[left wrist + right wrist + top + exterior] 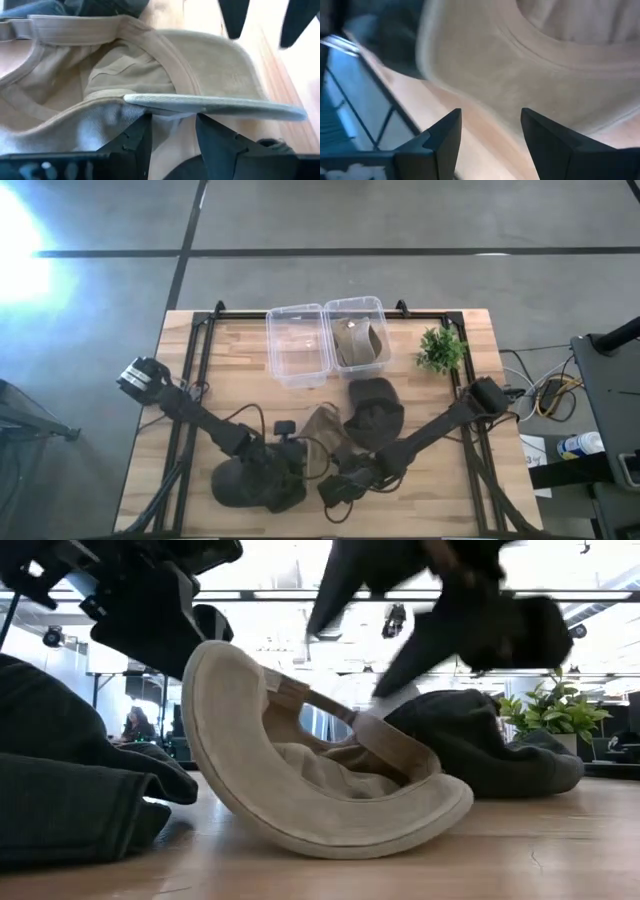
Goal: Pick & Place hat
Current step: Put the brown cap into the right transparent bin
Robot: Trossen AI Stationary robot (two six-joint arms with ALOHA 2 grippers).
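Next, my left gripper grips the tan cap at the brim edge [314, 447] [172, 102], close to where the brim meets the cap's body.
A tan cap [322, 436] lies between my two grippers, near the table's front. In the low view the cap [320, 790] is tipped up on the curved edge of its brim, inside facing out. My left gripper [300, 462] is open just left of it. In the left wrist view its fingertips [172, 125] stand right at the brim's edge [215, 106]. My right gripper [336, 485] is open and low over the table at the cap's near side. The right wrist view [490, 130] shows the tan brim [520, 65] just ahead of it. My left gripper is open with its two fingertips [142, 131] right under the edge of the cap's brim [170, 104], which runs across them. I cannot tell whether they touch it. My right gripper touches nothing.
A dark hat [245, 480] lies under my left arm at the front left. Another dark hat [375, 412] lies just beyond the cap. Two clear bins stand at the far edge: the left one [298, 345] and the right one [380, 330], which holds a tan hat. A small plant [440, 348] stands at the far right.
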